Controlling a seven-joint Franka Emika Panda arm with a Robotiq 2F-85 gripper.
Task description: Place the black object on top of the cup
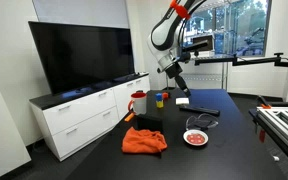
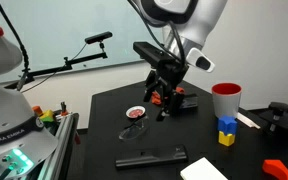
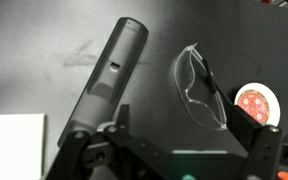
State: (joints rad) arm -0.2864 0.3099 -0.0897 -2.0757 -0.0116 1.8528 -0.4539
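Note:
Next, I close my gripper on the top of the black object [image 1: 150, 118] between the white cup and the orange cloth.
The white cup with red handle and trim [image 1: 139, 103] stands at the table's edge, also seen in an exterior view [image 2: 225, 100]. A small black block [image 2: 188, 102] lies on the table just beside the gripper; it is out of the wrist view. My gripper [image 2: 164, 97] hangs low over the middle of the black table, well apart from the cup, and shows in an exterior view [image 1: 180, 86]. In the wrist view my gripper [image 3: 179, 120] is open and empty, its fingers spread over bare table.
A long flat black slab [image 3: 109, 70], clear glasses [image 3: 199, 90], a small red-and-white plate [image 3: 256, 103] and white paper [image 3: 12, 145] lie below. Small blue and yellow blocks [image 2: 226, 130] stand near the cup. An orange cloth [image 1: 144, 141] lies at the table's front.

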